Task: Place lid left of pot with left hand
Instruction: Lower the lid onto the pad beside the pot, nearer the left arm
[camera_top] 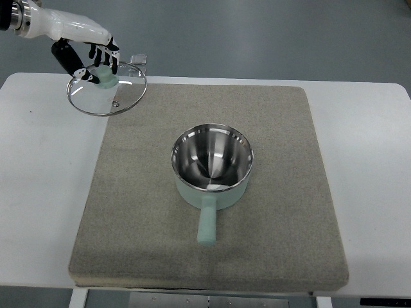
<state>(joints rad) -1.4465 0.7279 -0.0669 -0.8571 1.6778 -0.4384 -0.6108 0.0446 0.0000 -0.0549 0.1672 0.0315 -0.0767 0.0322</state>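
Next, my left gripper sets the glass lid down between the pot and the mat's corner (pixel 146 126) by the clear bracket. The lid now hangs tilted above that corner.
A mint-green pot (pixel 212 168) with a shiny steel inside stands uncovered on the grey mat (pixel 276 224), its handle pointing toward the near edge. A round glass lid (pixel 122 96) with a metal rim and a mint knob hangs tilted above the mat's far left corner. My left hand (pixel 90 61), white with black fingers, comes in from the top left and is shut on the lid's knob. The lid is well to the upper left of the pot. The right arm does not show.
The mat covers most of a white table (pixel 45 186), with bare white strips at left and right. A small clear bracket (pixel 139 61) sits at the table's far edge behind the lid.
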